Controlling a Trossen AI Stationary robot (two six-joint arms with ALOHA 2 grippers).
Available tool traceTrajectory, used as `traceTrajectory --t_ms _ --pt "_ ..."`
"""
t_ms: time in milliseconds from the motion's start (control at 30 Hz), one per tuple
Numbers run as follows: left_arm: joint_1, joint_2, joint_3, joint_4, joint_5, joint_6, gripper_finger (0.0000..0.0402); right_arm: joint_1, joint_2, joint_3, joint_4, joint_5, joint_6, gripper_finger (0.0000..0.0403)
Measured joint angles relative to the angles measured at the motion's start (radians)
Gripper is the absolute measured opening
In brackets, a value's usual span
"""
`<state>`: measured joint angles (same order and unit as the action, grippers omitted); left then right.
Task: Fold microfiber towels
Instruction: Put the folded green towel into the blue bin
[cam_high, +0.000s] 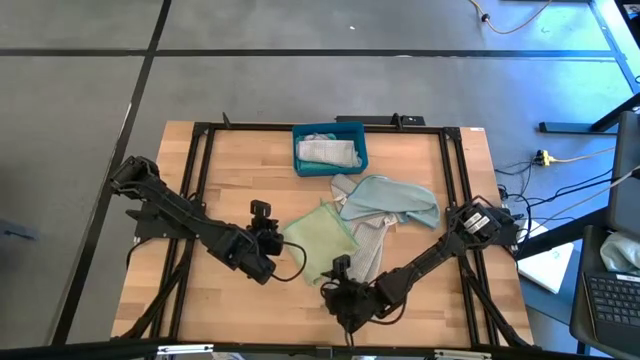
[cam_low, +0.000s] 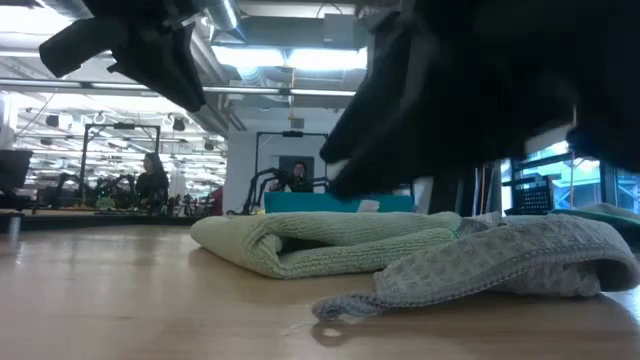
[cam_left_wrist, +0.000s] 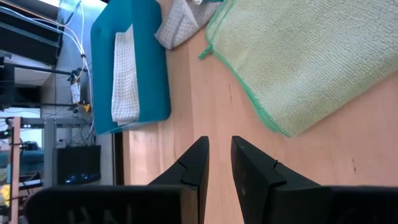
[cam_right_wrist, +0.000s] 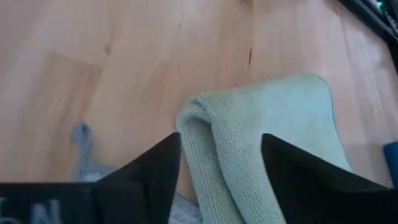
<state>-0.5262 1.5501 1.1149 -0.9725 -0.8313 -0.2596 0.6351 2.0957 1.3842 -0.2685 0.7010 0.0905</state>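
Observation:
The green towel lies against the grey towel, so next I pinch the green towel's rounded fold (cam_low: 268, 248) with my right gripper and pull it toward the table's near side before folding.
A pale green microfiber towel (cam_high: 318, 232) lies folded on the table's middle, its rounded fold (cam_right_wrist: 202, 134) toward my right gripper. A grey towel (cam_high: 368, 250) lies crumpled beside it, partly under it (cam_low: 500, 265). A pale blue towel (cam_high: 392, 200) lies bunched behind them. My right gripper (cam_right_wrist: 221, 158) is open just above the green fold, one finger on either side, apart from it. My left gripper (cam_left_wrist: 217, 155) hovers left of the green towel (cam_left_wrist: 298, 62), its fingers a narrow gap apart with nothing between them.
A teal-blue bin (cam_high: 330, 148) at the table's far middle holds a folded pale towel (cam_left_wrist: 124, 74). Bare wood lies at the near left. A black frame (cam_high: 200, 150) runs round the table. People (cam_low: 298, 176) sit in the room beyond.

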Motion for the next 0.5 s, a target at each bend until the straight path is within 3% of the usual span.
traceTrajectory --t_ms 200,367,433,500 --pt "0.000 0.000 0.000 -0.004 -0.001 0.000 0.0060 -0.022 0.029 0.000 -0.025 0.020 -0.072 0.0287" --pt "0.000 0.000 0.000 -0.004 0.004 0.000 0.0060 -0.028 0.030 0.000 -0.175 0.219 -0.069 0.0282" --pt "0.000 0.000 0.000 -0.003 0.004 0.000 0.0060 -0.026 0.030 -0.001 -0.186 0.208 -0.068 0.0269" --pt "0.000 0.000 0.000 -0.004 0.004 0.000 0.0060 -0.031 0.030 -0.001 -0.138 0.118 -0.044 0.0256"
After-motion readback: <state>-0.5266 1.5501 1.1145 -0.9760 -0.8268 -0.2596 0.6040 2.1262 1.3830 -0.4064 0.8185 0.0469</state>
